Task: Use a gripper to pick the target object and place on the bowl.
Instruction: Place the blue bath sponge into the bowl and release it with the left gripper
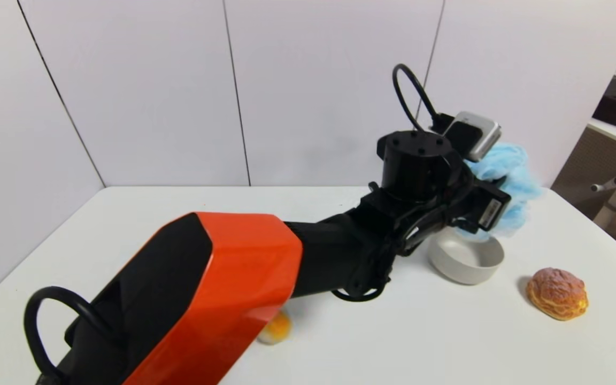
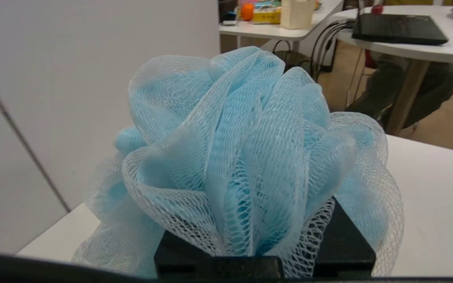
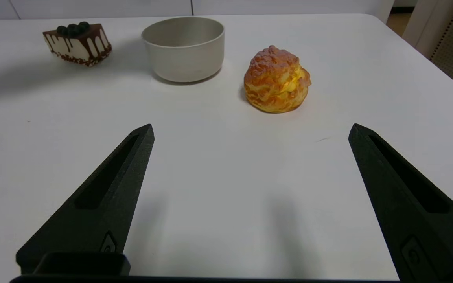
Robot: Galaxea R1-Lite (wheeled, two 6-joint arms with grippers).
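I will release the light blue mesh pouf from my left gripper inside the beige-grey bowl (image 1: 479, 246), beside the brown cream puff. The pouf is now just above the bowl's far rim.
My left gripper (image 1: 500, 199) is shut on the light blue mesh pouf (image 1: 507, 174) and holds it in the air just above the far rim of the beige-grey bowl (image 1: 466, 261). In the left wrist view the pouf (image 2: 242, 149) fills the space between the black fingers (image 2: 344, 243), hiding their tips and the bowl. My right gripper (image 3: 251, 127) is open and empty, low over the bare table, with the bowl (image 3: 183, 49) ahead of it. The right gripper is out of the head view.
A brown cream puff (image 1: 556, 293) lies to the right of the bowl, also in the right wrist view (image 3: 277, 80). A chocolate cake slice (image 3: 78, 44) sits on the bowl's other side. A small orange-white item (image 1: 277, 327) peeks from under my left arm. White table (image 1: 447, 337), walls behind.
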